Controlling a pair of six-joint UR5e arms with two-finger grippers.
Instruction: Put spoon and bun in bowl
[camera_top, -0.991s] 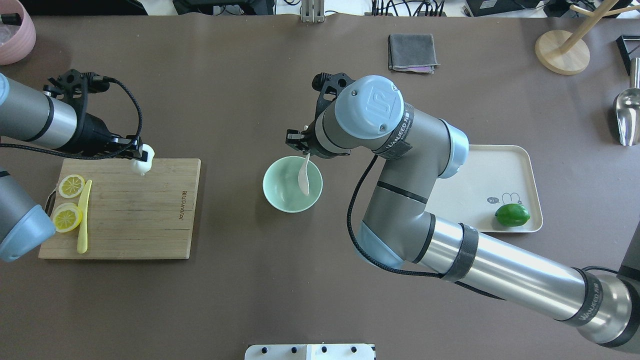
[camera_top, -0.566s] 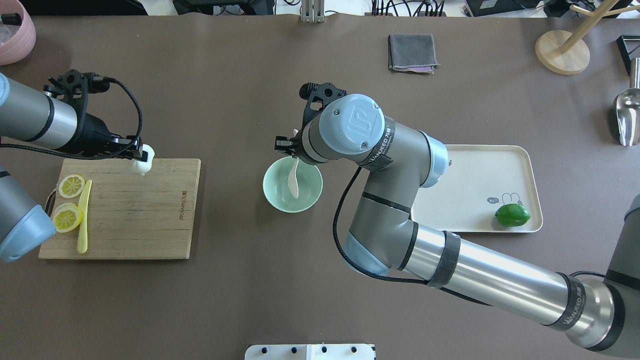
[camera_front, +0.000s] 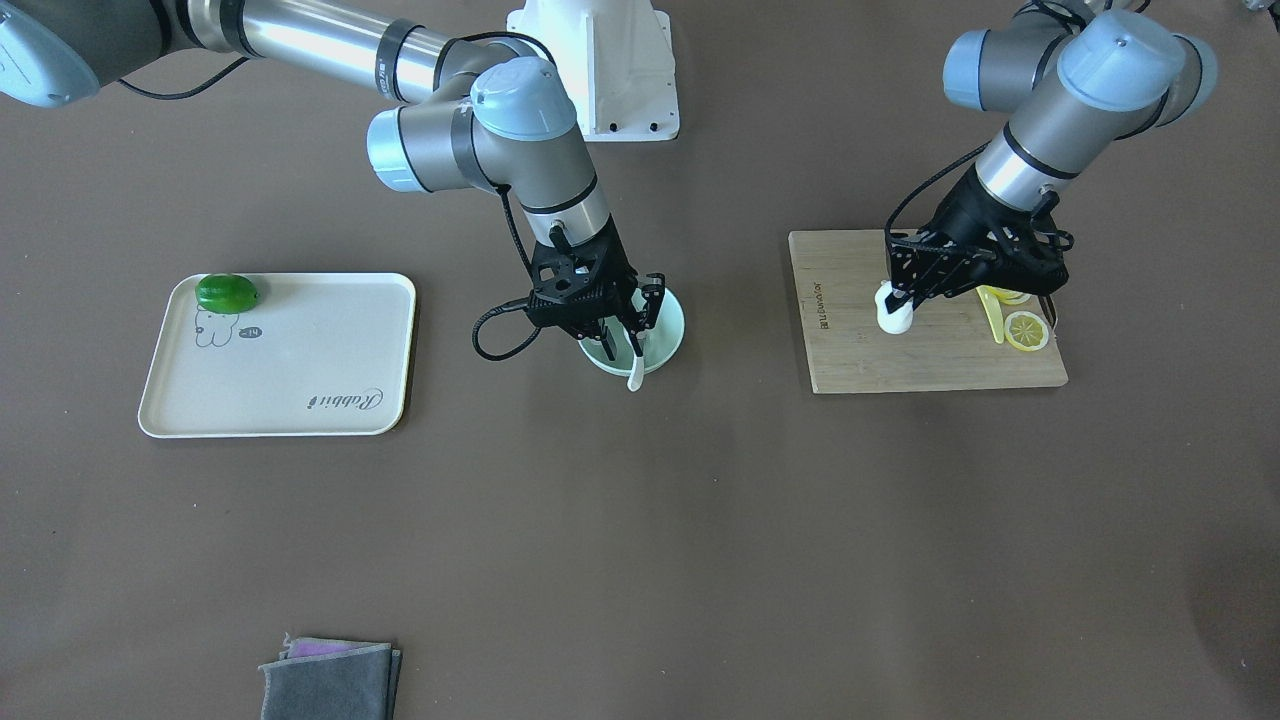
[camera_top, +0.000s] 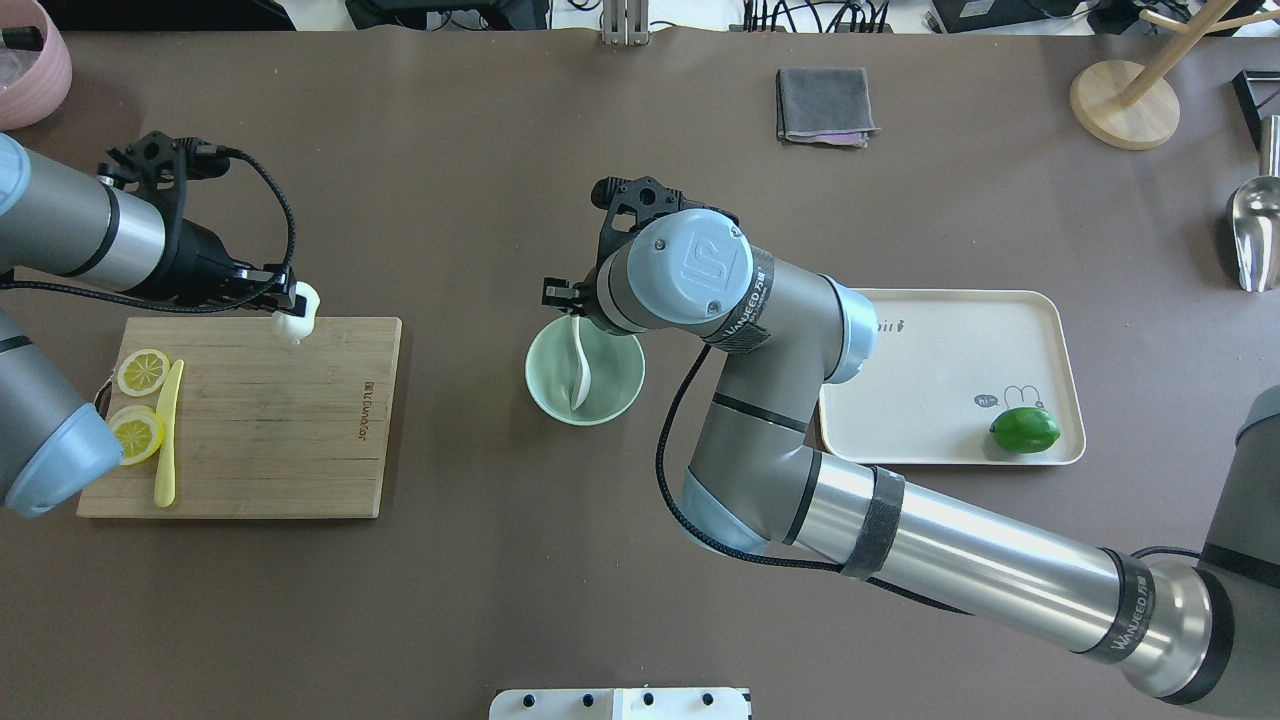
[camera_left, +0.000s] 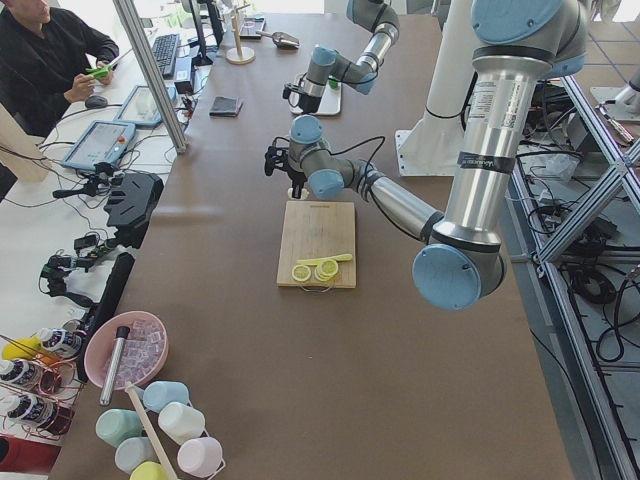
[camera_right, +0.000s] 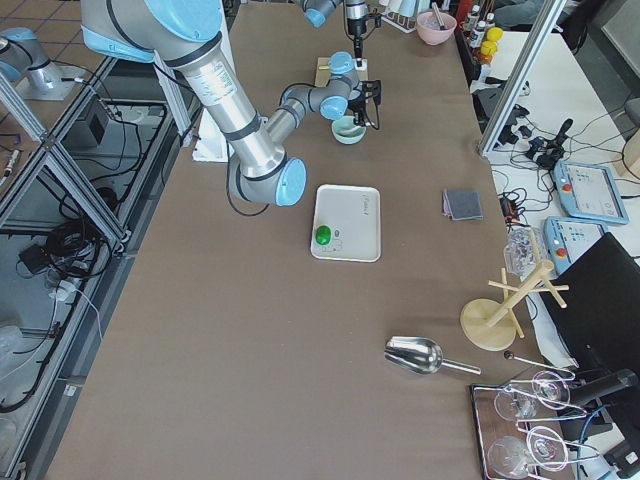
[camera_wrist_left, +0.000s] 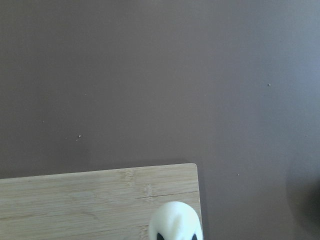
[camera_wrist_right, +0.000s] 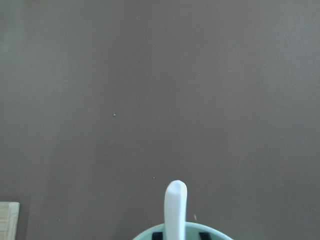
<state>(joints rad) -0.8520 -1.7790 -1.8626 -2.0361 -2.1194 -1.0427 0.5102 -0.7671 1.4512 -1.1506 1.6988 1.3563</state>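
Observation:
Next, my left gripper puts down the white bun on the scoop of the cream spoon inside the mint-green bowl (camera_front: 633, 305).
The mint-green bowl (camera_top: 620, 385) stands mid-table. The cream spoon (camera_top: 578, 370) lies in it, scoop down, handle leaning on the far rim. My right gripper (camera_front: 620, 345) hovers over that rim. In the right wrist view the spoon's handle (camera_wrist_right: 175, 210) stands between the pads with bowl rim (camera_wrist_right: 220, 235) showing beside it, so the jaws look open. My left gripper (camera_top: 288, 303) is shut on the white bun (camera_top: 299, 322) and holds it over the far right corner of the wooden board (camera_top: 260, 430). The bun also shows in the left wrist view (camera_wrist_left: 175, 222).
Lemon slices (camera_top: 142, 372) and a pale-yellow knife (camera_top: 167, 430) lie on the board's left side. A cream tray (camera_top: 950, 340) with a green lime (camera_top: 1024, 430) sits right of the bowl. A grey cloth (camera_top: 825, 103), pink bowl (camera_top: 30, 60), wooden stand (camera_top: 1125, 105) and metal scoop (camera_top: 1255, 235) sit at the edges.
My right gripper moved left over the bowl's far rim; the spoon went from hanging in the jaws to lying in the bowl. My left gripper shifted slightly right with the bun.

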